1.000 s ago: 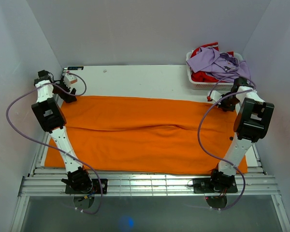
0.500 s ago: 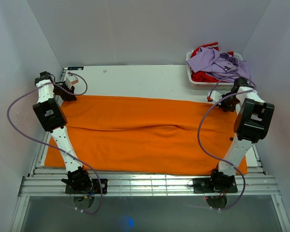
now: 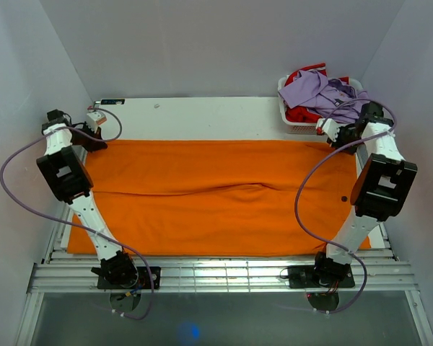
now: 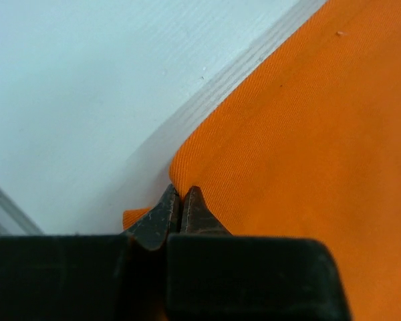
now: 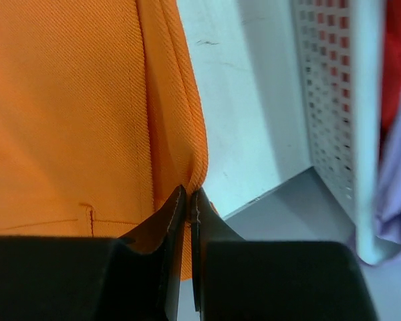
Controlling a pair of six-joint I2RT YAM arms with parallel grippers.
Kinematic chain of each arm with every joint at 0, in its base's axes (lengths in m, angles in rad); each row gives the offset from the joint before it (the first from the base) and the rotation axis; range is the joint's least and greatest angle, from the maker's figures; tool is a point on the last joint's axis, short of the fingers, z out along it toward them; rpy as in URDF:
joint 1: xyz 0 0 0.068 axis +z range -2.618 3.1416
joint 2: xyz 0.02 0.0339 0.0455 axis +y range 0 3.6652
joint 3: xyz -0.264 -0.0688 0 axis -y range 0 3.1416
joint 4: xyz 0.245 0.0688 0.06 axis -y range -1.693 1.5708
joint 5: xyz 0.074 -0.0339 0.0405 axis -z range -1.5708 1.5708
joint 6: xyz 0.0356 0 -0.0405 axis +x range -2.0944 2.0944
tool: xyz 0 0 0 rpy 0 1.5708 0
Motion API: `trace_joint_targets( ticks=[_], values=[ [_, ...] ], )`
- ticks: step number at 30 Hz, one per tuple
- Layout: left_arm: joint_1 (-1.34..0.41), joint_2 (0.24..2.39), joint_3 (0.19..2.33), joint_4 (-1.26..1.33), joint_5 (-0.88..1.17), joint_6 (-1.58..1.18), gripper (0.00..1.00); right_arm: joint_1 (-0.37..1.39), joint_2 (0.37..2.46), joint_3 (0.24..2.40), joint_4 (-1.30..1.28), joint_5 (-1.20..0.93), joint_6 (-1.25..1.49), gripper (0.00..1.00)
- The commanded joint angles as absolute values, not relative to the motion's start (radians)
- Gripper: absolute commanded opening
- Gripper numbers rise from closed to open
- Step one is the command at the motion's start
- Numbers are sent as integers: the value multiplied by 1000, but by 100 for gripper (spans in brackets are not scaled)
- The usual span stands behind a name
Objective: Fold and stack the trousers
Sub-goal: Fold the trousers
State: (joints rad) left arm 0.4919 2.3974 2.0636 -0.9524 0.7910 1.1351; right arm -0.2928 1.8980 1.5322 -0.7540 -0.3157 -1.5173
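Next, my left gripper lets go of the orange trousers' far corner at the long crease's end (image 3: 92, 195) beside my left arm.
The orange trousers (image 3: 216, 194) lie spread flat across the table, nearly its full width. My left gripper (image 3: 92, 139) is at their far left corner, shut on the cloth's edge (image 4: 187, 167); in the left wrist view the gripper (image 4: 180, 194) pinches the hem. My right gripper (image 3: 337, 140) is at the far right corner, shut on the trousers (image 5: 87, 100); in the right wrist view the gripper (image 5: 189, 194) clamps a fold of the hem.
A white basket (image 3: 297, 126) stands at the far right corner holding a lilac shirt (image 3: 321, 92) and a red garment (image 3: 301, 114). Its perforated wall (image 5: 334, 100) is close to my right gripper. Bare table (image 3: 202, 115) lies behind the trousers.
My left gripper shut on the far left corner and moved outward and back. The right gripper pulled its corner outward toward the basket, drawing the far edge straighter.
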Motion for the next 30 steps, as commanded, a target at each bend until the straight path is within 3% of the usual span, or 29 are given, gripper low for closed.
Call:
trace_joint_targets(
  ticks=[1,10,19,25,30],
  values=[
    [537,2178,2004,-759,854,1069,0,-333,1801,1598,-776,-364,-1503,8],
    [670,1815,1688,-661,991,1098,0,-429,1602,1494,-819,-437,-1617,8],
    [928,1511,1293,-989,1080,1589,0,-606,1304,1171,-966,-499,-1899,8],
    [1190,1482,1108,-1314,972,2073,0,-781,1166,919,-1064,-469,-2190,8],
    [1269,1542,1013,-1321,780,2169,0,-841,1163,793,-1074,-375,-2310,8]
  ],
)
